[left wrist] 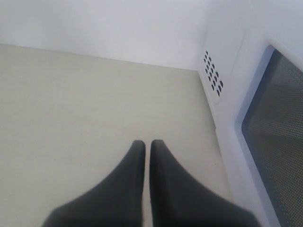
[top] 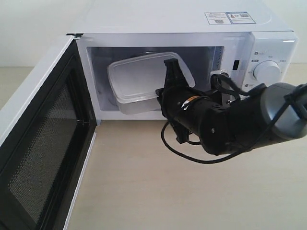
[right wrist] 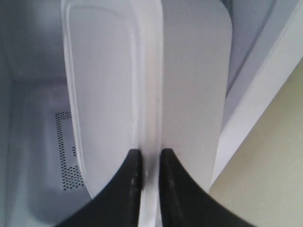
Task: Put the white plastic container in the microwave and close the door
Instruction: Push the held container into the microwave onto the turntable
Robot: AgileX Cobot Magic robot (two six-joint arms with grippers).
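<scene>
The white plastic container will go down flat from my right gripper onto the microwave's inner bottom, behind the opening's front edge (top: 153, 87).
The white plastic container (top: 139, 81) is tilted inside the cavity of the white microwave (top: 192, 24), its lid facing outward. My right gripper (top: 169, 79) reaches into the opening and is shut on the container's rim (right wrist: 150, 118); its black fingers (right wrist: 130, 179) pinch the lid edge from both sides. The door (top: 43, 158) stands wide open at the left, showing its black mesh inner face. My left gripper (left wrist: 147, 146) is shut on nothing, hovering over the beige table beside the microwave's outer side wall (left wrist: 222, 61); it does not show in the exterior view.
The microwave's dial panel (top: 268, 69) lies just behind my right arm (top: 240, 120). A black cable (top: 182, 148) loops under that arm. Beige tabletop (top: 158, 187) extends in front of the microwave. Vent holes (left wrist: 212, 75) mark the side wall.
</scene>
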